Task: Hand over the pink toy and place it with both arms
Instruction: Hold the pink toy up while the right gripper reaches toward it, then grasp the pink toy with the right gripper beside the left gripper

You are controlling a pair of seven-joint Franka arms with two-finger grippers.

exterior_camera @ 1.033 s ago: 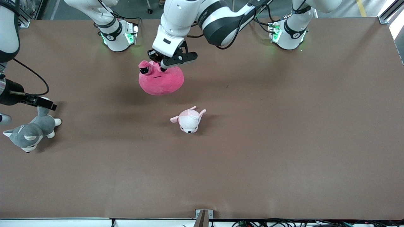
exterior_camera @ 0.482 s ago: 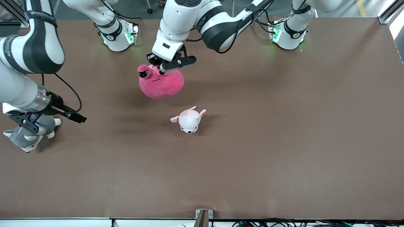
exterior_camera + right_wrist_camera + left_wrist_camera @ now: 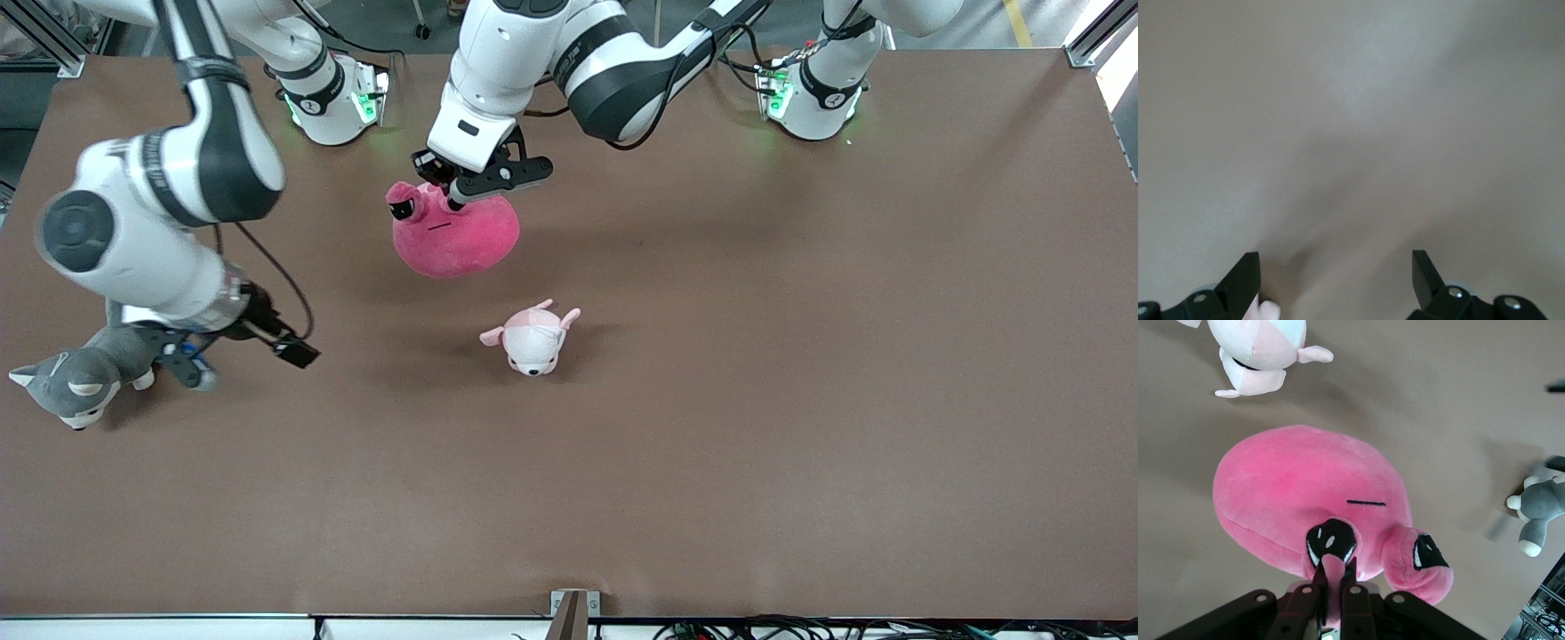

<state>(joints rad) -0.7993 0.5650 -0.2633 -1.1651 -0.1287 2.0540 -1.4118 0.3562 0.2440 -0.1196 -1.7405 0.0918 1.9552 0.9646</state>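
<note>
The hot-pink toy's free eye stalk [image 3: 403, 207] is the next thing my right gripper will go to and close on, because my left gripper holds the other stalk.
The hot-pink toy [image 3: 455, 236] hangs from my left gripper [image 3: 452, 192], which is shut on one of its black eye stalks and holds it well above the table near the robots' bases. In the left wrist view the toy [image 3: 1305, 487] fills the middle, and the left gripper [image 3: 1333, 577] pinches the stalk between its fingertips. My right gripper [image 3: 244, 363] is open and empty, over the table beside the grey husky. In the right wrist view the right gripper [image 3: 1335, 280] has only bare table between its fingers.
A small pale pink-and-white puppy plush [image 3: 532, 338] lies mid-table, nearer the front camera than the pink toy; it also shows in the left wrist view [image 3: 1261, 347]. A grey-and-white husky plush [image 3: 76, 380] lies at the right arm's end, also visible in the left wrist view [image 3: 1538, 513].
My right arm has swung in from the table's end, its gripper passing over the husky toward the middle. The left gripper lowered the pink toy slightly, then held still.
</note>
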